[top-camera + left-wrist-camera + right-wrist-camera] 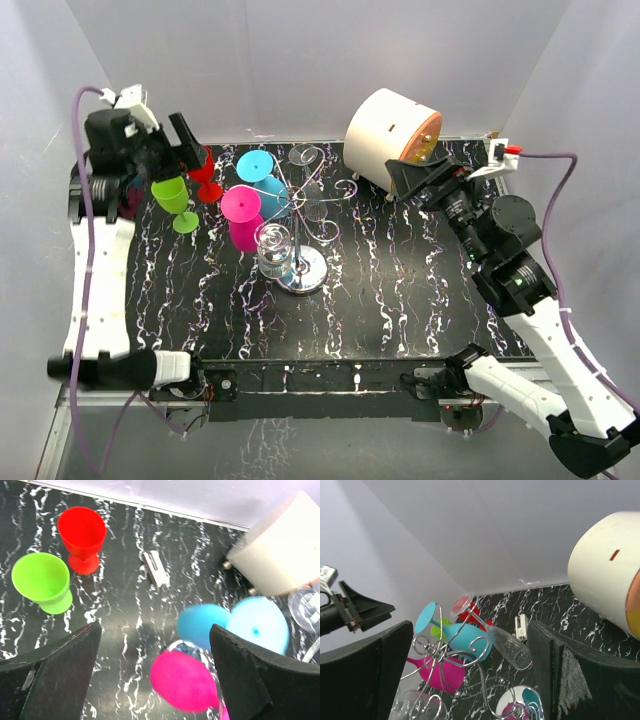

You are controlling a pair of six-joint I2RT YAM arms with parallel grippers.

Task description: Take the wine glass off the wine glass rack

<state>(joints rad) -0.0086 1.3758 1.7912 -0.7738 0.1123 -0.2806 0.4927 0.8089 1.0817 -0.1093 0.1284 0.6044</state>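
Note:
Next, my left gripper goes to the pink glass on the wine glass rack and closes on the edge of its upturned foot [229,212] [223,712].
The silver wire wine glass rack [312,205] stands mid-table on its round mirror base [305,270]. A cyan glass [262,180], a pink glass [242,215], a clear glass [275,250] and a clear flute [308,160] hang on it. In the right wrist view the rack [470,647] holds the cyan glass [465,637], pink glass [442,672] and flute [507,647]. My left gripper [188,142] is open and empty, raised left of the rack; its view looks down on the pink glass [185,680] and cyan glass [202,625]. My right gripper [408,180] is open and empty, right of the rack.
A green glass [178,200] and a red glass [207,175] stand upright on the black marbled table at the left, below the left gripper. A white drum with an orange face [392,135] sits at the back right. A small white clip [156,569] lies near the back wall.

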